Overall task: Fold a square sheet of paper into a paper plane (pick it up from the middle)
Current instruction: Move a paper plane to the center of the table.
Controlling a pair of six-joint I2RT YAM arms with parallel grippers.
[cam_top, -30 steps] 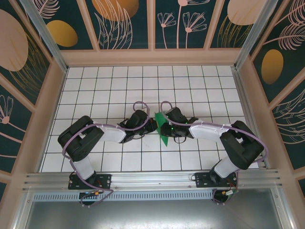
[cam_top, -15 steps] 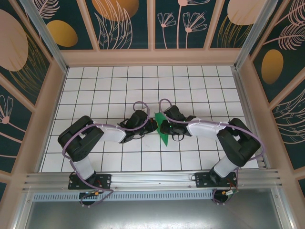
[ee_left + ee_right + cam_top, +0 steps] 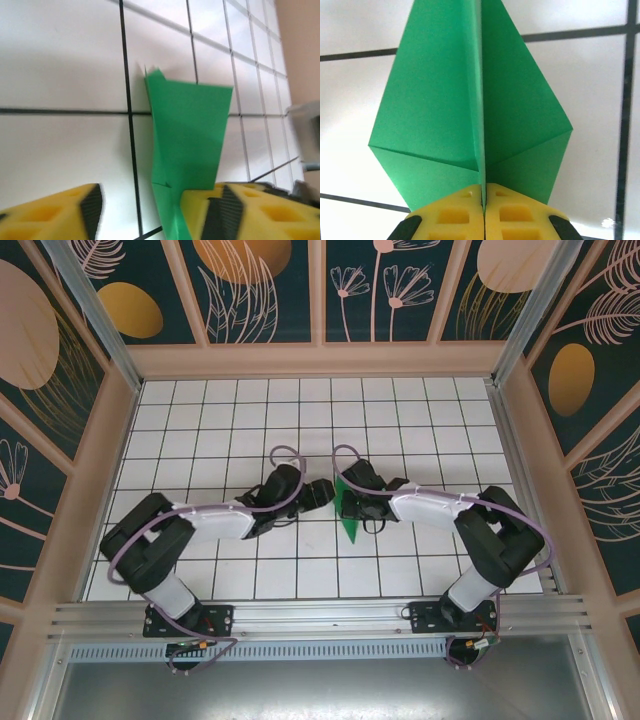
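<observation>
My right gripper has the paper plane. It will put the plane down on the white tiles halfway to the tan back wall (image 3: pixel 349 449).
The square sheet of paper stands folded into a narrow, pointed green paper plane (image 3: pixel 350 523) at the middle of the table, between the two wrists. In the right wrist view the paper plane (image 3: pixel 470 100) spreads two wings from a central ridge, and my right gripper (image 3: pixel 483 192) is shut on that ridge at its near end. My right gripper (image 3: pixel 350 502) reaches it from the right. My left gripper (image 3: pixel 322 490) is open. The paper plane (image 3: pixel 190 135) stands between its yellow fingers (image 3: pixel 50 215), close against the right one, with a wide gap to the left one.
The white grid-tiled table (image 3: pixel 250 430) stretches away behind the grippers. Tan walls (image 3: pixel 320 362) close it in at the back and on both sides. An aluminium rail (image 3: pixel 320 615) with the arm bases runs along the near edge.
My left gripper has opened and let go of the green paper, and its arm has stretched out higher. My right gripper has closed onto the central fold.
</observation>
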